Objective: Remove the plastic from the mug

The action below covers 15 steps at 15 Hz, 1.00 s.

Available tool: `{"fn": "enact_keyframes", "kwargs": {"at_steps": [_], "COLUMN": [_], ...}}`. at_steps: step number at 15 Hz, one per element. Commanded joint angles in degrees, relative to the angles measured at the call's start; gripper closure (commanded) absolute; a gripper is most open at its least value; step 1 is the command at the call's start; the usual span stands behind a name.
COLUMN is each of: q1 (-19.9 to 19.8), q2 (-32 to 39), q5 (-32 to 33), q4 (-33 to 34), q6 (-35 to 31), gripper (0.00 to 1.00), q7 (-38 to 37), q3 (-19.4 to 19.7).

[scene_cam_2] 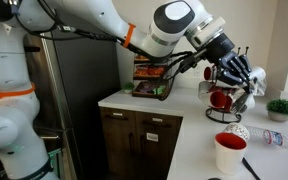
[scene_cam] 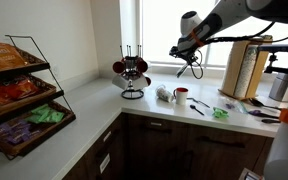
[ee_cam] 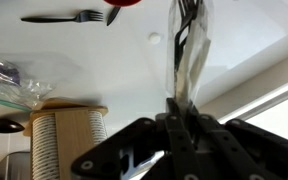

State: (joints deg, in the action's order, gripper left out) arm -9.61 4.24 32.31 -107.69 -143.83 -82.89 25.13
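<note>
Next, I release the clear plastic packet with the napkin and black cutlery from my gripper on the light counter [scene_cam: 150,101] beside the foot of the wire rack.
A white mug [scene_cam: 181,96] with a red inside stands on the light counter and shows in both exterior views [scene_cam_2: 230,152]. My gripper [scene_cam: 191,60] hangs well above the mug, clear of it. In an exterior view it is in front of the mug rack [scene_cam_2: 240,72]. In the wrist view the fingers [ee_cam: 180,108] are shut on a strip of clear plastic [ee_cam: 189,50] that stretches away from the jaws. The red rim of a mug [ee_cam: 124,3] shows at the edge of the wrist view.
A wire rack with red mugs [scene_cam: 132,72] stands at the counter corner. A crumpled clear bag [scene_cam: 164,94] lies beside the mug. A wooden holder with stacks of paper cups, utensils [scene_cam: 259,104] and a snack shelf [scene_cam: 19,95] are nearby. A fork [ee_cam: 69,18] lies on the counter.
</note>
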Motion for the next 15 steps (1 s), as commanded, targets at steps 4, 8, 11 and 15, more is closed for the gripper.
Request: {"fn": "enact_keyframes", "kwargs": {"at_steps": [4, 8, 11, 15], "q1": [-1.63, -0.92, -0.96, -2.26], "q2": [-6.04, -4.02, -0.37, 4.03], "q5": [-21.75, -36.91, -48.84, -66.1], "q4": [-8.39, -10.94, -10.04, -8.78], "q6": [1.74, 1.49, 0.73, 0.94], "gripper": [0.97, 0.97, 0.97, 0.97], "q7": [14.49, 16.96, 17.25, 21.22], "q3": [-7.82, -11.25, -12.85, -14.07]}}
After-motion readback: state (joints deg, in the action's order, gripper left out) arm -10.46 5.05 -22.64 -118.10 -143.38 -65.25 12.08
